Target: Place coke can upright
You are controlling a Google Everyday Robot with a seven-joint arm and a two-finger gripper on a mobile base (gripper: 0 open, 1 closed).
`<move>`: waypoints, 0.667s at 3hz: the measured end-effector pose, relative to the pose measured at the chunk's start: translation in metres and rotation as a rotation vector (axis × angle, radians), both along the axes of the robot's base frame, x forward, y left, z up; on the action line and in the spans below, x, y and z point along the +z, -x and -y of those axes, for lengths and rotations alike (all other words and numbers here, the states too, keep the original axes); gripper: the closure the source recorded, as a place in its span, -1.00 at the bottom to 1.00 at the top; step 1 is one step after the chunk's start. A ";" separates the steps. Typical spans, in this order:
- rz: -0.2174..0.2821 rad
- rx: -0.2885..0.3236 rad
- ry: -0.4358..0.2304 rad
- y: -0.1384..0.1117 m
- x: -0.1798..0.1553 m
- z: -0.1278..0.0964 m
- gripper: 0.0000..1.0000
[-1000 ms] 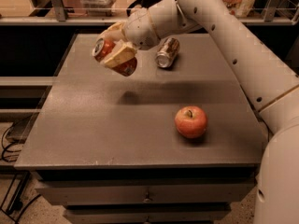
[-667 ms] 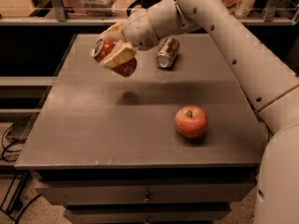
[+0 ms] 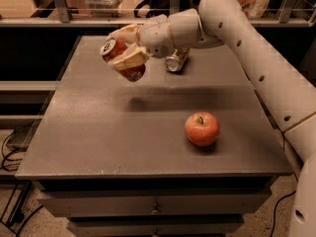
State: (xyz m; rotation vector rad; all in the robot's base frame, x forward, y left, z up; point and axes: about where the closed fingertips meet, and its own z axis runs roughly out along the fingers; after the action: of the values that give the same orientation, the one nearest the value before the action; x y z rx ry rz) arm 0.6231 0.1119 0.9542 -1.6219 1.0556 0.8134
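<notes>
Next, my gripper sets the coke can down upright on the grey table (image 3: 149, 96), letting go of it in front of the brownish-gold can.
The coke can (image 3: 123, 59) is red-orange with a silver end. It is tilted, its top towards the upper left, and held in the air above the left back part of the grey table (image 3: 98, 132). My gripper (image 3: 126, 53) is shut on the coke can, with cream fingers (image 3: 129, 59) across its side. The can's shadow lies on the table below it.
A brownish-gold metallic can (image 3: 175, 61) lies on its side at the back of the table, just right of my gripper. A red apple (image 3: 202, 128) sits at the front right. The white arm reaches in from the right. Shelves stand behind the table.
The gripper and the coke can have shifted slightly; the can stays held and tilted in the air. The apple and the other can have not moved.
</notes>
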 end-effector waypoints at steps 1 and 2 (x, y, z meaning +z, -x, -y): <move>-0.019 -0.024 -0.098 0.001 0.006 0.010 1.00; -0.053 -0.072 -0.163 0.002 0.003 0.023 1.00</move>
State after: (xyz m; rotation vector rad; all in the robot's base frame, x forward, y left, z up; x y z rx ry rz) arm 0.6212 0.0886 0.9575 -1.4245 1.0507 0.8759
